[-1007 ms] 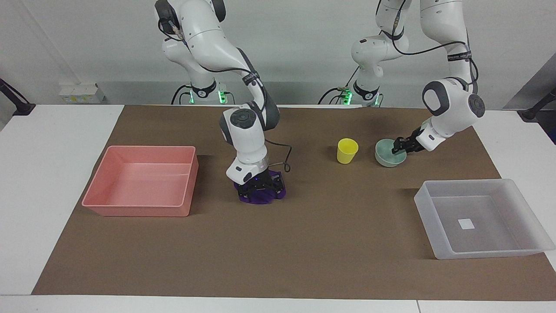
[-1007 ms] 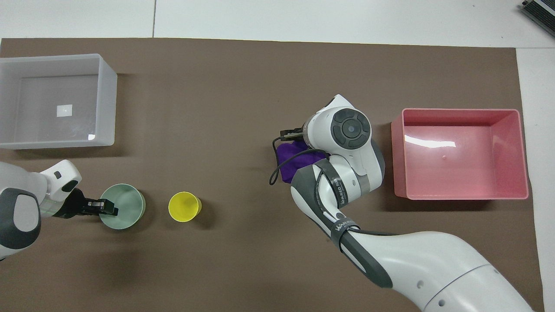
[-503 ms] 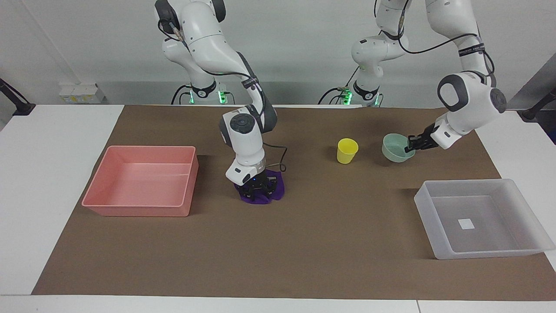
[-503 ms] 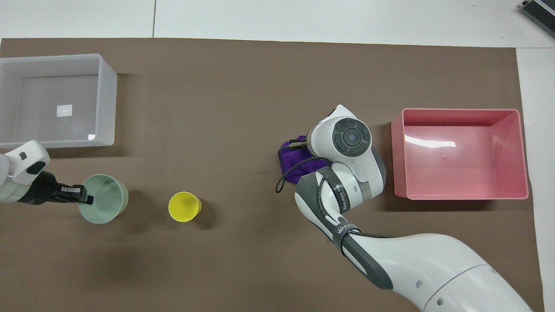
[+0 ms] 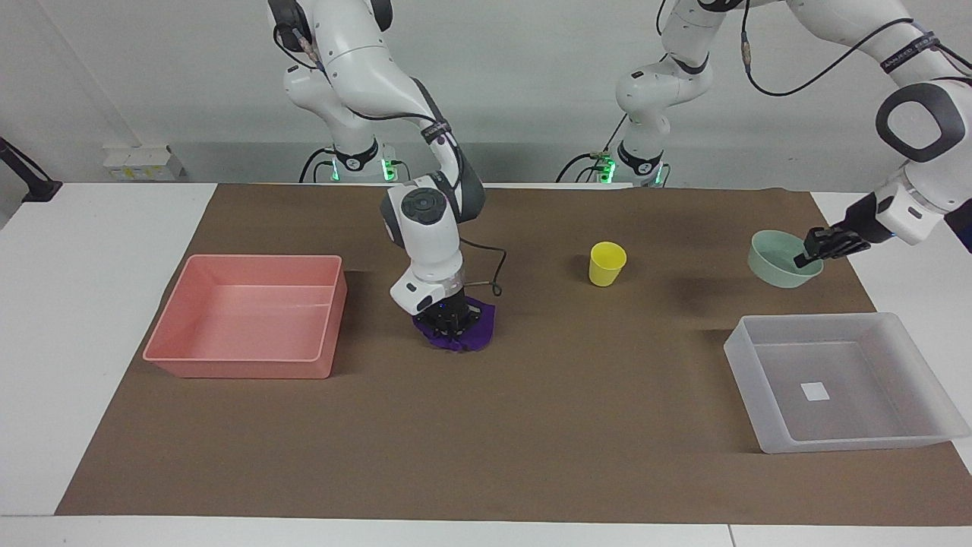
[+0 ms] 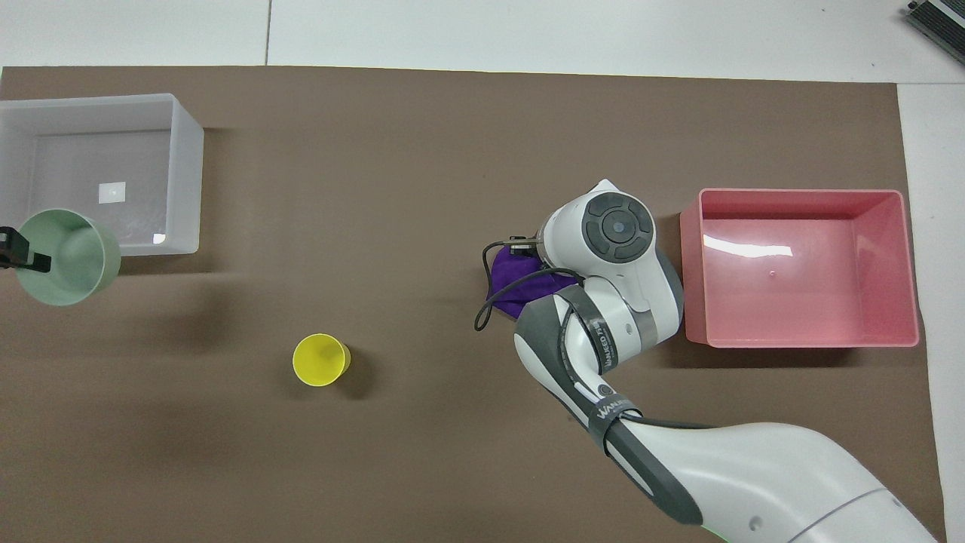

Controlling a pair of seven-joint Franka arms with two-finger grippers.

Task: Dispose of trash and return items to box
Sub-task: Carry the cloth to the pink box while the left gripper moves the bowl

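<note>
The robot's left gripper should release the mint-green bowl over the white label on the translucent box's bottom (image 6: 103, 194).
My right gripper (image 5: 453, 319) is shut on the purple rag (image 5: 465, 334), which is bunched under it at mat level beside the pink bin. In the overhead view the rag (image 6: 507, 275) shows beside the right wrist, which hides the gripper. My left gripper (image 5: 810, 254) is shut on the rim of the mint-green bowl (image 5: 776, 262) and holds it in the air over the mat by the translucent box (image 5: 740, 353). In the overhead view the bowl (image 6: 68, 256) overlaps the box's (image 6: 187, 173) near corner, with the left gripper (image 6: 30, 262) at the view's edge. The yellow cup (image 5: 607, 264) (image 6: 321, 360) stands upright on the mat.
The pink bin (image 5: 243, 366) (image 6: 799, 194) stands empty at the right arm's end of the brown mat (image 5: 531, 425). The translucent box holds only its white label (image 5: 815, 391).
My left gripper lifted the bowl off the mat and carried it toward the left arm's end, up to the box. My right gripper closed on the rag and bunched it up.
</note>
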